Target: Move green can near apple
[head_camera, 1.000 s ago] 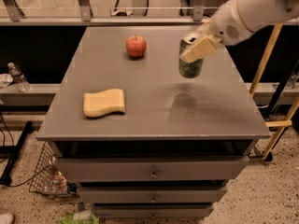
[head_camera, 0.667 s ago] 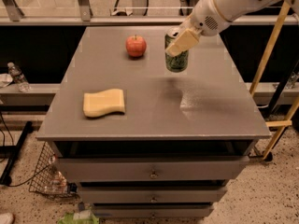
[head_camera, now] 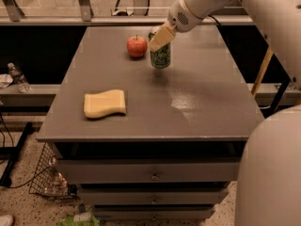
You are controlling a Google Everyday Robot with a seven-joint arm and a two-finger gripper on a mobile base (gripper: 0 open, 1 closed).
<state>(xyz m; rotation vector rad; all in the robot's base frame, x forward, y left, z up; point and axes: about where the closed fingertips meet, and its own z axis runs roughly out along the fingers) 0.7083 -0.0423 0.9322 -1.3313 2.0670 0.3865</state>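
The grey table (head_camera: 154,64) has a red apple on it. Next, my gripper lets go of the green can, now hanging just above the table, there, close beside the apple.
The green can (head_camera: 161,55) hangs upright just above the grey table (head_camera: 197,102), held by my gripper (head_camera: 160,37), which is shut on its upper part. One pale finger (head_camera: 162,36) crosses the front of the can and hides its top. The red apple (head_camera: 137,46) sits on the table a short way to the left of the can, apart from it. My white arm (head_camera: 207,1) reaches in from the upper right.
A yellow sponge (head_camera: 105,103) lies near the table's front left. The table has drawers below. A plastic bottle (head_camera: 18,77) stands at the left and a wire basket (head_camera: 49,178) on the floor. A white robot body part (head_camera: 273,173) fills the lower right.
My gripper has carried the green can leftward and toward the back of the table, from its right part to a spot just right of the apple. The apple and sponge have not moved.
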